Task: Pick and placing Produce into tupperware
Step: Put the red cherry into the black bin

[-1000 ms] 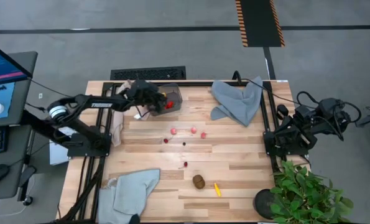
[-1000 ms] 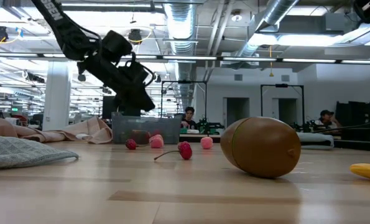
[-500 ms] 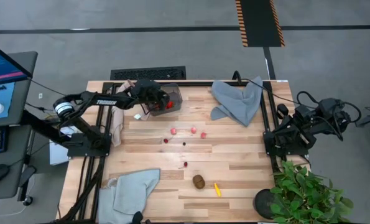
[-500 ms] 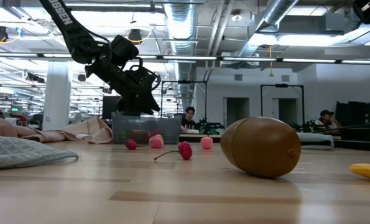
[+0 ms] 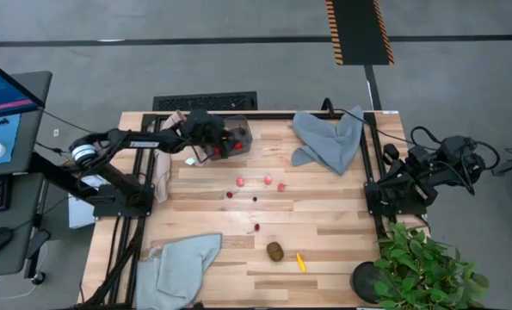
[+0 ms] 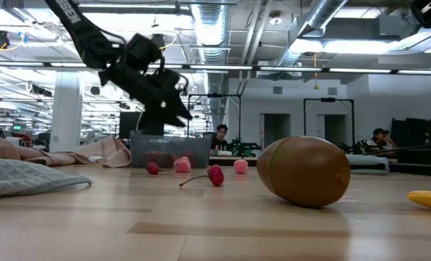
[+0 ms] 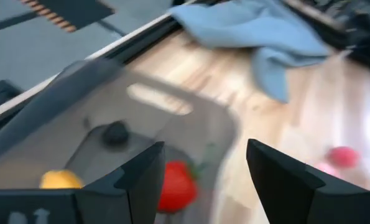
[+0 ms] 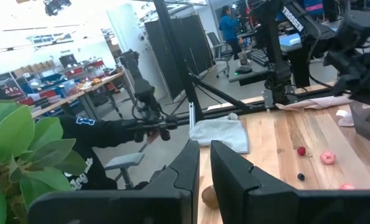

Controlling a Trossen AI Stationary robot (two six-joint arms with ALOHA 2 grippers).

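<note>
The robot's left gripper will next close on the small red fruit (image 5: 230, 195) that lies just nearer than the pink berry closest to the tupperware.
The translucent grey tupperware (image 5: 241, 131) stands at the table's far left and holds a red strawberry (image 7: 175, 186), a yellow banana (image 7: 60, 179) and a dark berry (image 7: 115, 132). My left gripper (image 5: 222, 142) hangs open and empty just above the tub's left part, raised over it in the low view (image 6: 179, 109). Pink berries (image 5: 268, 180), a dark berry (image 5: 256, 199), red cherries (image 6: 215, 175), a brown kiwi (image 5: 275, 251) and a yellow banana (image 5: 301, 262) lie on the table. My right gripper (image 8: 204, 155) waits shut beyond the table's right edge.
A grey-blue cloth (image 5: 329, 138) lies at the far right, another (image 5: 182, 263) at the near left. A beige-pink cloth (image 5: 163, 172) hangs at the left edge. A green potted plant (image 5: 428, 271) stands at the near right corner. People sit in the room behind.
My left gripper has gone a little toward the table's right edge over the tupperware. It dipped toward the tub and has then risen above it again.
</note>
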